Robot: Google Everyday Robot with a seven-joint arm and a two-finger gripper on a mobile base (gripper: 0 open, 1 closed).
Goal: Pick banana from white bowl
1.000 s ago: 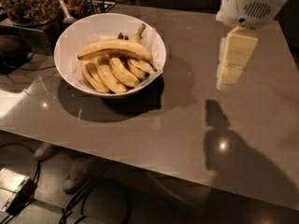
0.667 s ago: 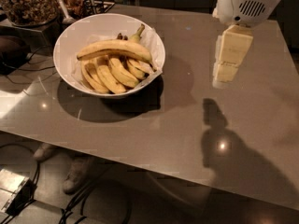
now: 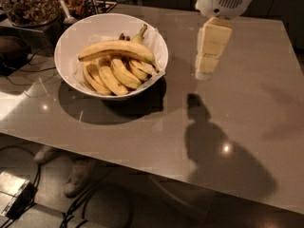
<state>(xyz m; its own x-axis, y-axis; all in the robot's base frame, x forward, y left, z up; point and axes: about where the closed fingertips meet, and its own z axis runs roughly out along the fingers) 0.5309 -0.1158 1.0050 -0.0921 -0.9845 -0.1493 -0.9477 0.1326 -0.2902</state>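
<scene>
The robot's gripper needs to close on the middle of the long banana (image 3: 127,48) lying across the top of the shorter bananas in the white bowl.
The white bowl (image 3: 85,30) stands on the grey table at the upper left, lined with white paper. The banana (image 3: 118,49), long and gently curved with a dark tip, lies across the top of several shorter bananas (image 3: 107,75) inside it. My gripper (image 3: 207,69) hangs from the white arm housing at the top right, above the table and to the right of the bowl, apart from it. It holds nothing that I can see.
A glass jar of brown nuts (image 3: 28,4) stands at the far left behind the bowl, with dark utensils beside it. The gripper's shadow (image 3: 209,141) falls on the table (image 3: 247,103). Cables and a box lie on the floor below the table's front edge.
My gripper has moved left, closer to the bowl. The bananas and bowl have not moved.
</scene>
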